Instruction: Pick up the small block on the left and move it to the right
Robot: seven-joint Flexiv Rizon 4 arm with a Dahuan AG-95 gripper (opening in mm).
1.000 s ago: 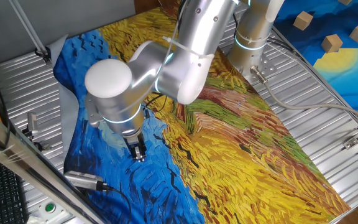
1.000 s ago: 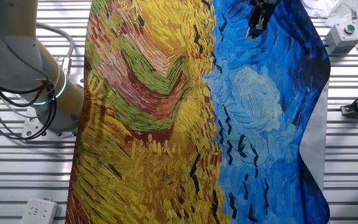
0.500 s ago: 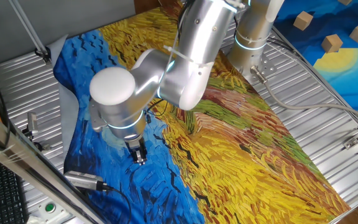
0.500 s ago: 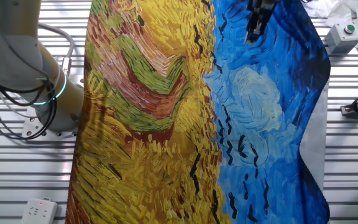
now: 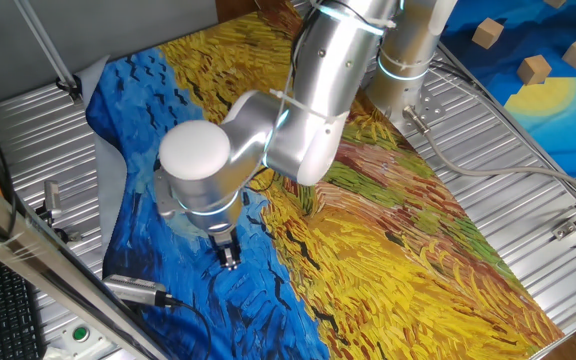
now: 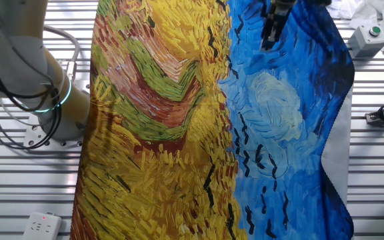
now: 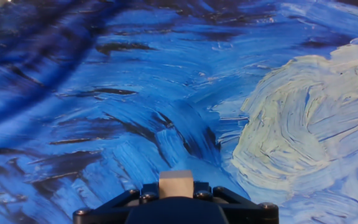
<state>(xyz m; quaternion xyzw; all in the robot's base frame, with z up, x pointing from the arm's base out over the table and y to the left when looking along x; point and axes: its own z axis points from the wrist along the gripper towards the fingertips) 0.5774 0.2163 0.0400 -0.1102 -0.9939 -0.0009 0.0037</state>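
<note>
The robot's gripper should release the small block on the blue part of the cloth [image 5: 234,264], beside the pale swirl. The block now hangs just above the blue part.
The small block [image 7: 176,185], a tiny pale-tan wooden cube, sits between the black jaws at the bottom of the hand view. My gripper [image 5: 229,258] is shut on it and hangs just above the blue part of the painted cloth [image 5: 168,110], at its left side. In the other fixed view the gripper [image 6: 270,41] shows at the top, over the blue area near the pale swirl [image 6: 272,107]. The block itself cannot be made out in either fixed view.
Larger tan wooden blocks [image 5: 534,68] lie on a blue and yellow mat at the far right. The arm's base [image 5: 408,60] stands behind the cloth. A metal cylinder [image 5: 133,290] lies off the cloth's left edge. A grey button box [image 6: 368,37] stands beyond the blue edge.
The arm and gripper have moved a little straight down over the blue cloth, still shut on the small block.
</note>
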